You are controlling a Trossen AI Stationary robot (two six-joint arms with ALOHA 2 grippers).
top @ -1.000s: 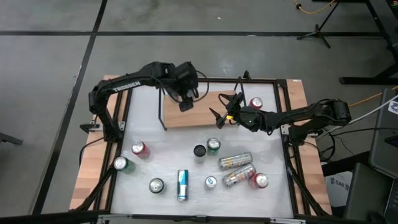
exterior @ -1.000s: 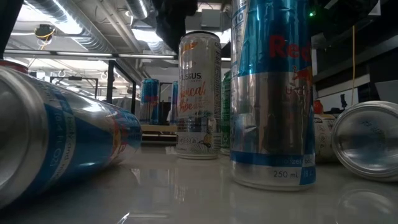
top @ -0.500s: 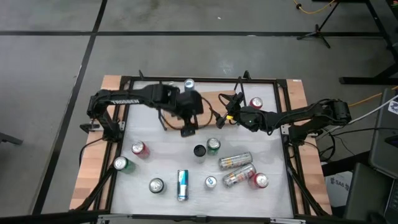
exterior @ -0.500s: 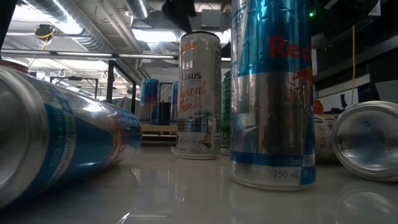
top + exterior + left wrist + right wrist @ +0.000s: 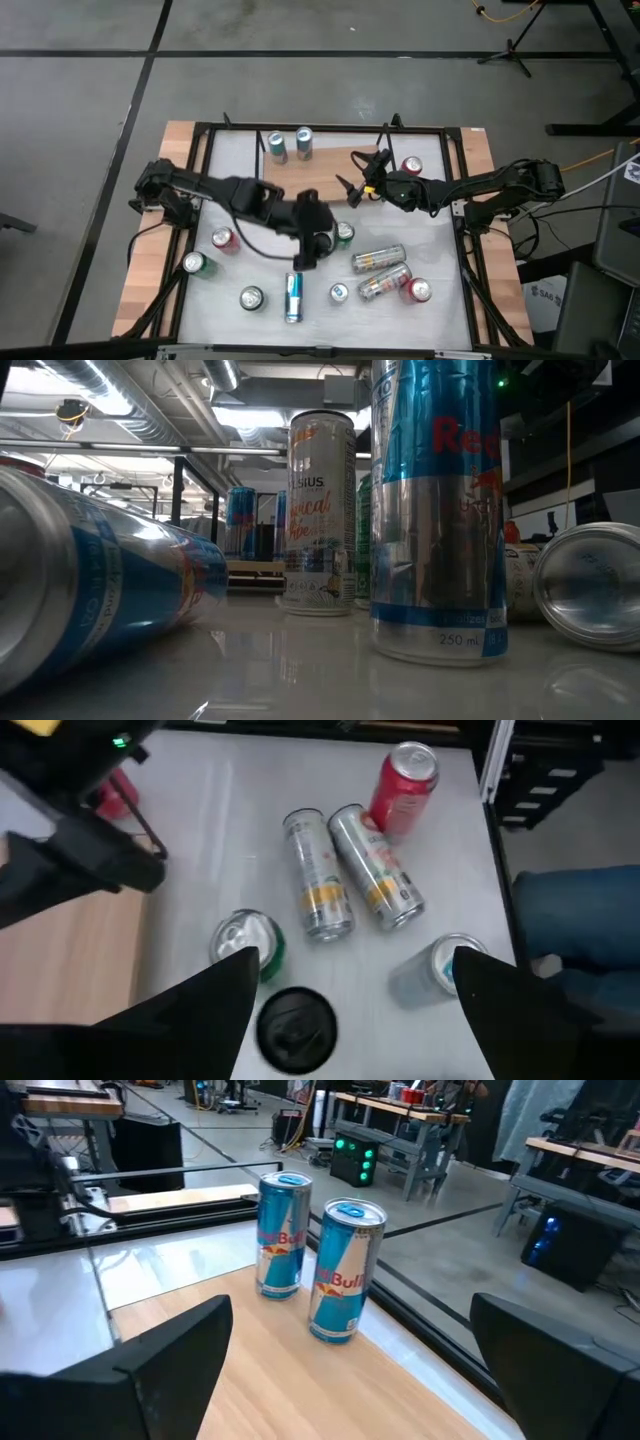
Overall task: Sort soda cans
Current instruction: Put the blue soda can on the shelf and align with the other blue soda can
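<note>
My left gripper is to close around the sides of the blue-topped can (image 5: 339, 293) (image 5: 436, 972), which stands between the blue lying can and the two lying silver cans.
Two blue-and-silver soda cans (image 5: 277, 145) (image 5: 304, 140) stand upright at the table's far edge, just ahead of my right gripper (image 5: 360, 1370). That gripper (image 5: 352, 182) hangs open over the wooden board (image 5: 300, 178). My left gripper (image 5: 306, 252) is open above mid-table, holding nothing. Between its fingers, below, the left wrist view shows a black can's top (image 5: 296, 1020). Around it are a green can (image 5: 248, 940), two lying silver cans (image 5: 315, 870) (image 5: 375, 865), a red can (image 5: 405, 790) and a blue-topped can (image 5: 440, 970).
More cans stand near the left and near edges: a red one (image 5: 225, 238), a green one (image 5: 194, 263) and a silver-topped one (image 5: 251, 297). A blue one (image 5: 293, 297) lies there. A red can (image 5: 411, 165) stands far right. A black frame (image 5: 465, 200) rims the table.
My left gripper has swung from above the wooden board at the far edge toward the near edge, to mid-table over the black can, staying open. This uncovered the two blue cans at the far edge. No can has moved.
</note>
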